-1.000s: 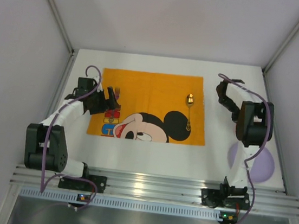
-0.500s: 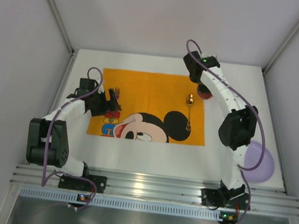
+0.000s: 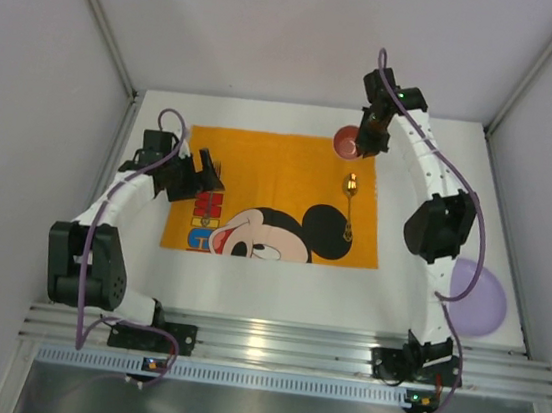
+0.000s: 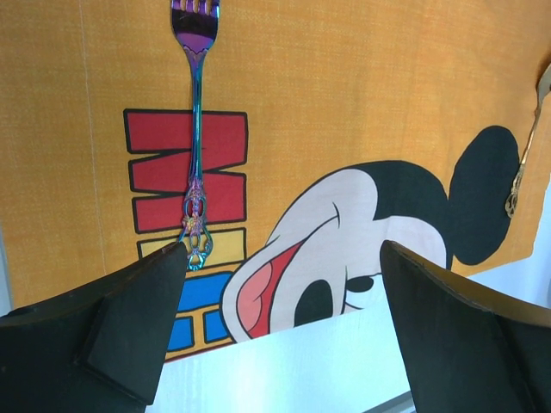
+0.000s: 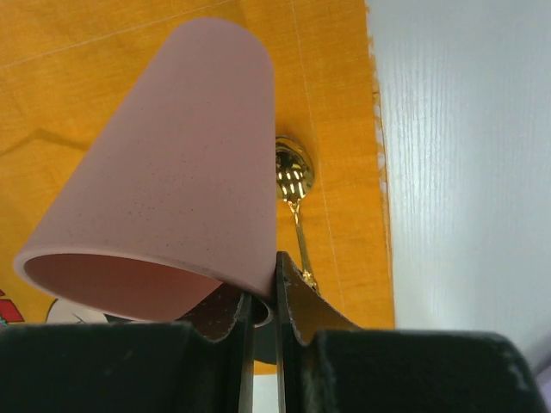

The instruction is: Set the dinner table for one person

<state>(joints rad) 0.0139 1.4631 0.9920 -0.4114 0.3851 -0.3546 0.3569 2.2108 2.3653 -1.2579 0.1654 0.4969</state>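
Next, my right gripper sets the pink cup down and lets go of it on the orange placemat [image 3: 354, 163] [image 5: 283, 101] just past the bowl of the gold spoon.
The white dinner table [image 3: 276, 287] carries an orange Mickey Mouse placemat [image 3: 281, 162]. My right gripper [image 3: 370, 138] is shut on the rim of a pink cup [image 3: 345, 142] and holds it tilted above the placemat's far right corner. In the right wrist view the cup [image 5: 164, 198] is pinched at its rim by the gripper [image 5: 263, 292], with a gold spoon [image 5: 294, 172] on the mat below. My left gripper [image 3: 204, 176] is open and empty over the mat's left side. In the left wrist view it [image 4: 284, 258] sits just behind the handle end of an iridescent fork [image 4: 196, 129].
The gold spoon [image 3: 349, 200] lies on the mat's right side, near Mickey's ear. A lilac plate [image 3: 478, 297] sits on the table at the near right, partly behind the right arm. Grey walls close in on the left, right and back.
The right arm has swung from the table's right side to the placemat's far right corner, carrying the pink cup. The left gripper has drawn slightly back, left of the fork.
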